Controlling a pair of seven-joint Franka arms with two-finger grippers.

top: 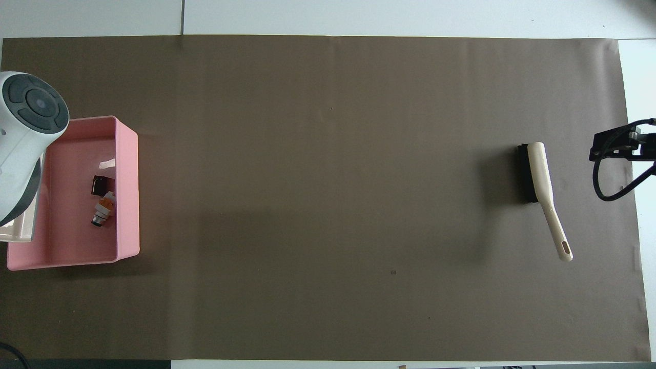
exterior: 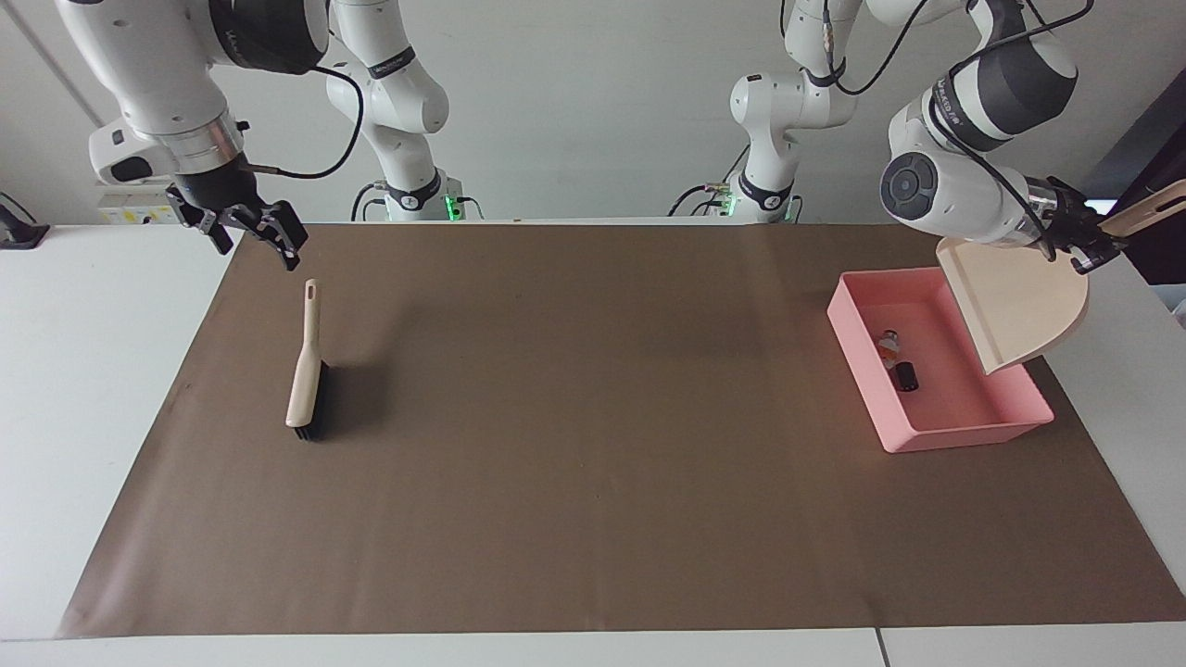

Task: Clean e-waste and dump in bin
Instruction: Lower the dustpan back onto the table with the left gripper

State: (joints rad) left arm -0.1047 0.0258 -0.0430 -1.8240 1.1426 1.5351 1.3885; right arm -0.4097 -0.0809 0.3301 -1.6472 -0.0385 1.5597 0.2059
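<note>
I should use my left gripper to set the beige dustpan down on the brown mat (top: 249, 215) beside the pink bin, toward the brush.
The pink bin (exterior: 964, 434) stands at the left arm's end of the mat. In it lie the e-waste pieces: a white and orange one (exterior: 889, 344) and a short black cylinder (exterior: 906, 375). They also show in the overhead view, white and orange (top: 103, 209) and black (top: 100, 184), inside the bin (top: 128, 205). My left gripper (exterior: 1086, 248) is shut on the handle of the beige dustpan (exterior: 1019, 301), which hangs tilted over the bin's edge. My right gripper (exterior: 258, 243) is open and empty, raised over the mat's edge near the brush handle.
A beige brush (exterior: 306, 371) with black bristles lies flat on the brown mat (exterior: 593, 417) at the right arm's end; it also shows in the overhead view (top: 538, 171). White table surrounds the mat.
</note>
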